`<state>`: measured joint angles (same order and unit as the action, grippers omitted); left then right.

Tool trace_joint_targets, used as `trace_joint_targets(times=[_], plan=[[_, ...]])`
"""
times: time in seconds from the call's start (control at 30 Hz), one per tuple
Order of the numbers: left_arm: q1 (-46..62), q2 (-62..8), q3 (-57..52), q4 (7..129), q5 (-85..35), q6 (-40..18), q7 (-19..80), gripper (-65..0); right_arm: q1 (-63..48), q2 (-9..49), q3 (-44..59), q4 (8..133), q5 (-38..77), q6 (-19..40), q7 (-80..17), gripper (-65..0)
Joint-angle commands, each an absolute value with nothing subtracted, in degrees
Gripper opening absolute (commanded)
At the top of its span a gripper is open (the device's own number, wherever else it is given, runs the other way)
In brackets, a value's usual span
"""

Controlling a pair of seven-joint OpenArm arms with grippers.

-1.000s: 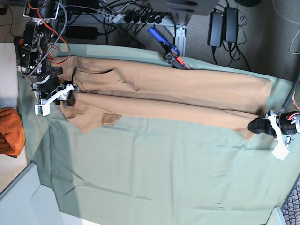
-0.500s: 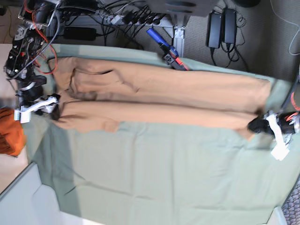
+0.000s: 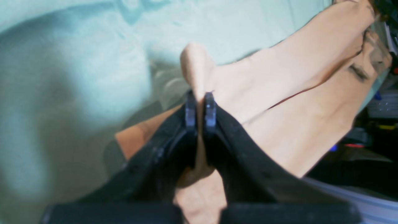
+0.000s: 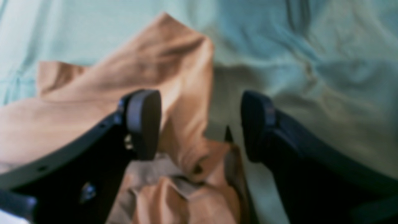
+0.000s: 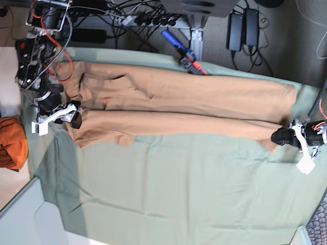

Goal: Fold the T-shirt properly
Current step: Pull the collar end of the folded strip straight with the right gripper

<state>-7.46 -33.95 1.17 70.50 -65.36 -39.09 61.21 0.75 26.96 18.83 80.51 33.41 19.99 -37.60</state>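
Note:
The end of the T-shirt lies loose at my right gripper's open fingers, so next my right gripper pinches the T-shirt farther in before [image 5: 95, 130] my grippers fold the T-shirt.
The tan T-shirt [image 5: 179, 102] lies folded into a long band across the pale green table cloth [image 5: 179, 189]. My left gripper [image 5: 278, 137] is at the band's right near corner. In the left wrist view it [image 3: 200, 107] is shut on a raised pinch of the shirt [image 3: 295, 93]. My right gripper [image 5: 75, 118] is at the band's left end. In the right wrist view it [image 4: 199, 124] is open, its fingers [image 4: 143, 124] spread over a rumpled corner of the shirt [image 4: 174, 62], holding nothing.
A darker orange bundled cloth [image 5: 11, 140] lies off the left edge. A blue tool [image 5: 176, 48], cables and power bricks [image 5: 242, 28] lie behind the table. A grey panel [image 5: 25, 219] is at the near left corner.
My right arm swung left with the shirt's left end, then came back right; the near left flap now lies flatter. My left gripper has stayed at the right corner.

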Motion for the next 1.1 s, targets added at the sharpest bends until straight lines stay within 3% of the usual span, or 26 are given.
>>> trace_joint_targets(times=[0.0, 0.4, 0.43, 0.53, 0.87, 1.07], plan=[[-8.5, -35.1, 0.7, 71.4, -65.7, -40.0, 60.0, -65.0, 1.1, 28.0, 19.8, 82.1, 34.4, 24.9, -36.5, -24.9], [-8.6, -35.1, 0.7, 71.4, -65.5, -40.0, 59.2, -65.0, 1.2, 27.3, 21.0, 82.3, 35.0, 24.9, -35.9, -27.4], [-8.6, -35.0, 0.7, 71.4, -65.3, -40.0, 59.1, -65.0, 1.2, 27.1, 21.0, 82.3, 35.0, 24.9, -35.9, -33.8], [-8.5, -35.1, 0.7, 71.4, -65.1, -40.0, 59.1, -65.0, 1.0, 26.1, 21.0, 82.3, 35.0, 24.9, -37.4, -63.9], [-8.5, -35.1, 0.7, 71.4, -64.8, -40.0, 59.1, -65.0, -0.4, 23.6, 21.3, 83.1, 37.3, 24.9, -40.8, -65.0], [-8.5, -35.1, 0.7, 71.4, -64.9, -40.0, 59.1, -65.0, -7.4, 23.6, 24.9, 91.1, 37.5, 24.9, -40.8, -65.0]])
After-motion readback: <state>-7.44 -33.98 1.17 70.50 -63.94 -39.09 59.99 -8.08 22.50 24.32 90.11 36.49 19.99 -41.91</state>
